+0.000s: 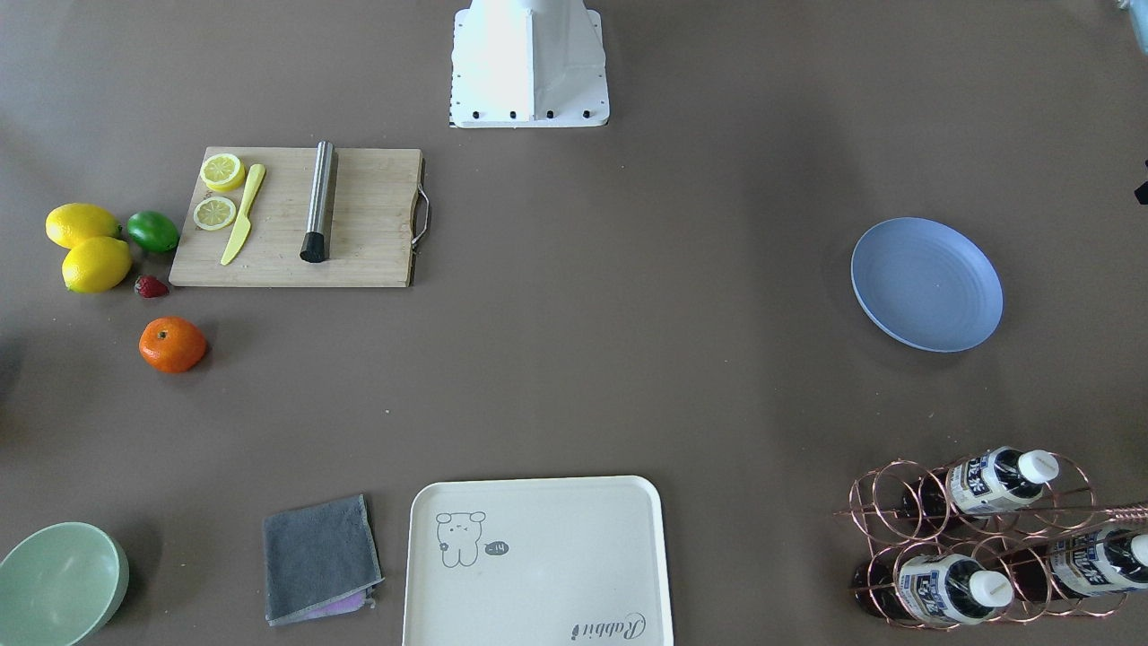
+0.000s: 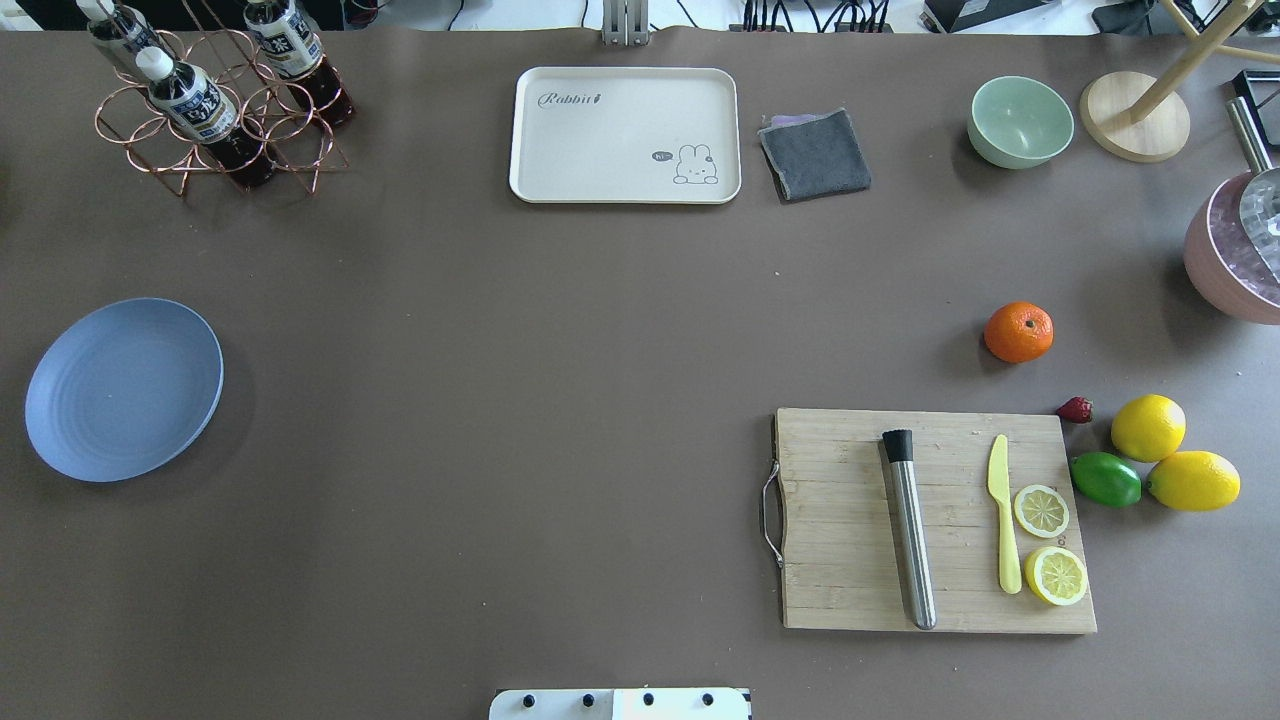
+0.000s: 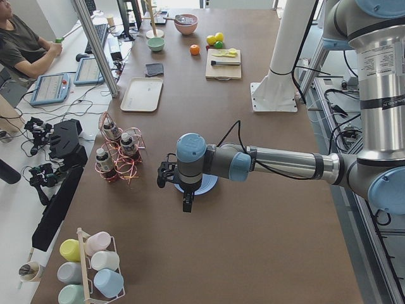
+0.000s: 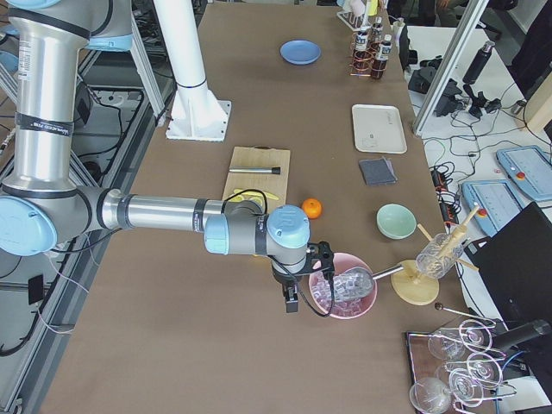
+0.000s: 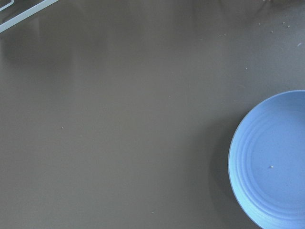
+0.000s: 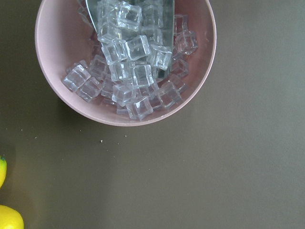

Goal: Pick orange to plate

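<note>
My left gripper will move to the light-blue plate next and close on the plate's rim [image 1: 999, 306] [image 5: 229, 165], on the side that is farthest away from the orange.
The orange [image 2: 1018, 332] lies on the brown table just beyond the cutting board; it also shows at the left of the front view [image 1: 172, 344]. The light-blue plate [image 2: 124, 389] sits empty far across the table, near the bottle rack. My left gripper [image 3: 188, 204] hangs beside the plate [image 3: 207, 185], and the left wrist view catches the plate [image 5: 271, 162] at its right edge. My right gripper [image 4: 291, 302] hovers beside the pink ice bowl, a short way from the orange [image 4: 311, 208]. I cannot tell whether either gripper is open or shut.
A wooden cutting board [image 2: 850, 520] carries a steel muddler, a yellow knife and lemon slices. Two lemons [image 2: 1148, 427], a lime [image 2: 1106, 479] and a strawberry [image 2: 1075, 409] lie near the orange. Cream tray [image 2: 624, 135], grey cloth [image 2: 815, 153], green bowl [image 2: 1020, 121], bottle rack [image 2: 215, 110] and pink ice bowl [image 6: 125, 62] line the edges.
</note>
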Robot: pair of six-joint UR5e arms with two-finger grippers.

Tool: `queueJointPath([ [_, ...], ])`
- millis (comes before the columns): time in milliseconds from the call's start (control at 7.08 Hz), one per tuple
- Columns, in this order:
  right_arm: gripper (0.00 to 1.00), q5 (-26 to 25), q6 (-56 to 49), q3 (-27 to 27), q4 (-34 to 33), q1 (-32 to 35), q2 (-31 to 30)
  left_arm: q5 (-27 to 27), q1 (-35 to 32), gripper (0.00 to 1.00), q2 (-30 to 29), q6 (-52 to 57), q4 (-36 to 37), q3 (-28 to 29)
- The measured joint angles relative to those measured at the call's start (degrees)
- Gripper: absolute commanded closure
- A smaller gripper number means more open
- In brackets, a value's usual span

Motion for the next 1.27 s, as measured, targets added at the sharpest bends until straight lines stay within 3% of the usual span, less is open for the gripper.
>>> queueJointPath([
  [707,0.00,2.84,-0.46,-0.40,0.08,-0.08,-0.80,-0.20,6.70,0.03,-0.90,-6.11,-4.62,1.05],
  [1130,0.00,6.66,-0.44,-0.36,0.31,-0.19,-1.27,0.81,16.85,0.12,-2.92,-18.90,-24.83,11.35],
  [1272,0.00,8.06,-0.29,-0.32,0.33,-0.25,-1.28,2.38,19.59,0.25,-4.06,-21.92,-31.55,15.91],
])
